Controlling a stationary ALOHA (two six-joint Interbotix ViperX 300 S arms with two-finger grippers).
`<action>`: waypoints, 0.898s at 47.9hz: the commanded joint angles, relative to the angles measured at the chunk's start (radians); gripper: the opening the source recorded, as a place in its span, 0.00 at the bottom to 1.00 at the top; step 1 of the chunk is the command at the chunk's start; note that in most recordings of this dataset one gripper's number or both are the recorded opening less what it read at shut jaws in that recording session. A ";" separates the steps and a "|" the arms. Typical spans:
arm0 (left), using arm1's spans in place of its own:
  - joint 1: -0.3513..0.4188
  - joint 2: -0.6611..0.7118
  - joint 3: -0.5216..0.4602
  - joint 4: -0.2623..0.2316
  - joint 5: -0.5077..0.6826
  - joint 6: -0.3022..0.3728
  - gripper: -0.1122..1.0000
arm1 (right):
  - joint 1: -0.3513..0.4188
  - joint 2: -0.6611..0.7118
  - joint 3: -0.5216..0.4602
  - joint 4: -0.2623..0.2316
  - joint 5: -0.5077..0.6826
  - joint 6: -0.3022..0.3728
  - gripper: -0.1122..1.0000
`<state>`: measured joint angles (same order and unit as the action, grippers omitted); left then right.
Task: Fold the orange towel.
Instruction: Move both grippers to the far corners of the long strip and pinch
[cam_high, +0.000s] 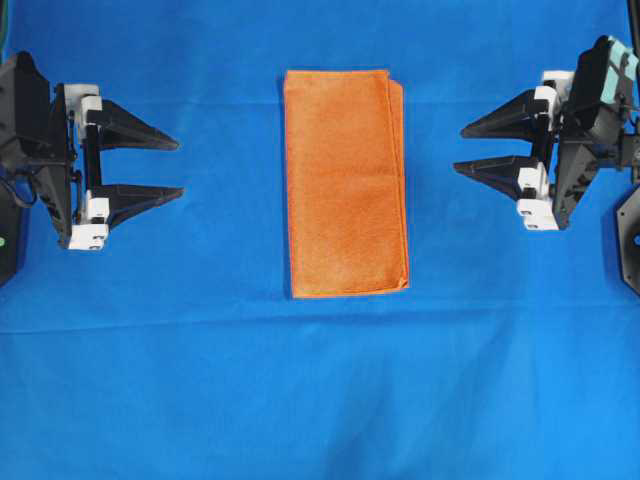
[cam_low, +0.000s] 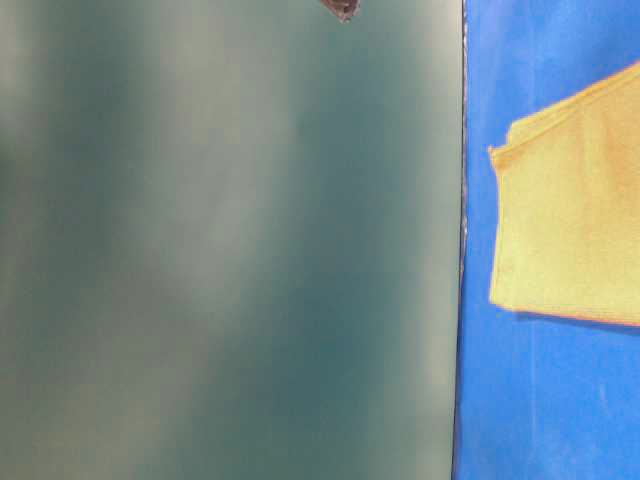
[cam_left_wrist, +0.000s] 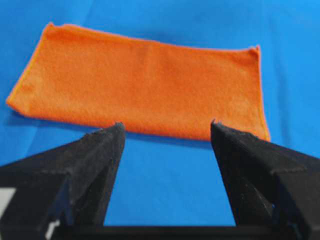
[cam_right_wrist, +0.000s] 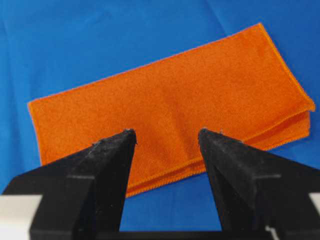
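Note:
Next, my right gripper closes on the orange towel's far corner (cam_high: 401, 97) (cam_right_wrist: 295, 136) on its own side, where the lower layer shows.
The orange towel (cam_high: 345, 182) lies flat on the blue cloth as a tall doubled rectangle, its lower layer showing along the right edge. In the left wrist view the orange towel (cam_left_wrist: 145, 80) spreads beyond the fingertips, and in the right wrist view the orange towel (cam_right_wrist: 175, 100) shows its two stacked hems. At table level only a corner of the orange towel (cam_low: 575, 210) is seen. My left gripper (cam_high: 181, 167) stands open at the left, well apart from the towel. My right gripper (cam_high: 458, 148) stands open at the right, also apart. Nothing sits between either pair of fingers.
The large blue cloth (cam_high: 320, 400) covers the whole table. A blurred grey-green surface (cam_low: 230, 240) fills most of the table-level view and hides the scene behind it.

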<state>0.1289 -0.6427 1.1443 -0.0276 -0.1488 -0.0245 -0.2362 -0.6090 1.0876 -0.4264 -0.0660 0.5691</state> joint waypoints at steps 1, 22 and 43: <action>0.014 0.021 -0.031 0.002 -0.051 -0.002 0.68 | -0.026 0.012 -0.038 0.003 -0.011 0.002 0.63; 0.213 0.423 -0.242 0.002 -0.086 0.005 0.82 | -0.239 0.380 -0.249 -0.037 0.018 -0.023 0.62; 0.356 0.859 -0.456 0.002 -0.212 0.003 0.87 | -0.325 0.687 -0.367 -0.051 -0.063 -0.031 0.63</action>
<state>0.4740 0.1810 0.7332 -0.0276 -0.3421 -0.0215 -0.5553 0.0629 0.7470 -0.4755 -0.0890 0.5415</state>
